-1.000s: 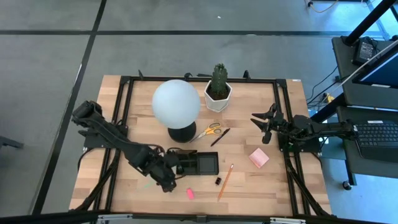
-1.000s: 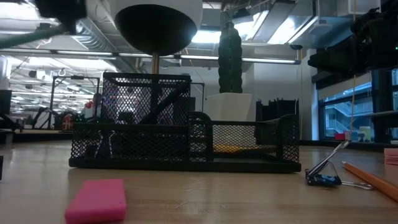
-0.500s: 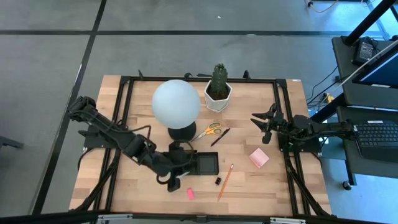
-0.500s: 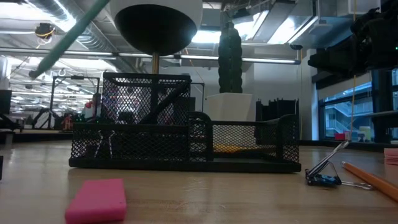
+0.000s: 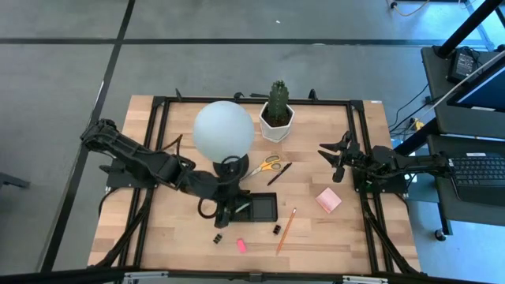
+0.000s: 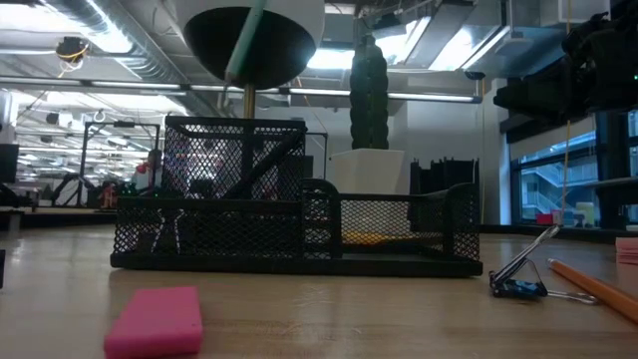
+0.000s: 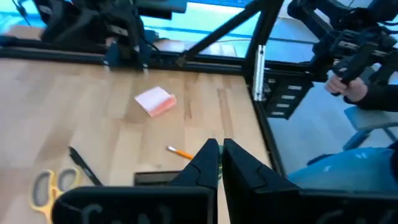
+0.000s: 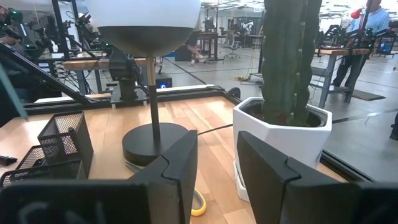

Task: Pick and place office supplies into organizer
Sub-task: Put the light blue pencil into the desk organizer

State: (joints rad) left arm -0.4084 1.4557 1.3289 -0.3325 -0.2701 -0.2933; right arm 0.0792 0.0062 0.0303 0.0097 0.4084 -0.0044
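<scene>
Next, my left gripper lets go of the green pencil in the tall compartment of the black mesh organizer [image 5: 237,209].
My left gripper [image 5: 230,207] hovers over the tall left end of the black mesh organizer [image 5: 263,208], shut on a green pencil [image 6: 244,40]. In the low view the pencil stands almost upright above the organizer's tall compartment [image 6: 234,160]. On the table lie a pink eraser [image 5: 241,245], two black binder clips [image 5: 217,237] [image 5: 277,229], an orange pencil [image 5: 286,229], a pink sticky-note pad [image 5: 328,200], yellow-handled scissors [image 5: 265,166] and a black pen [image 5: 278,173]. My right gripper [image 5: 332,163] waits open near the table's right edge. My left gripper pinches the green pencil between its two fingers [image 7: 208,163]; only a green sliver [image 7: 219,168] shows in the gap. The held part lies above the low view's top edge. The pencil hangs nearly upright, its lower end [image 6: 230,76] clear above the organizer.
A white globe lamp [image 5: 224,132] on a round black base stands just behind the organizer, close to my left arm. A potted cactus [image 5: 277,110] stands at the far edge. Bare wood lies near the front left corner [image 5: 150,237].
My left gripper has moved from the table's near left toward the right and far side, ending over the organizer's left end. The green pencil it carries has swung from nearly level, through a slant, to almost upright. One binder clip has come into sight where the arm was.
</scene>
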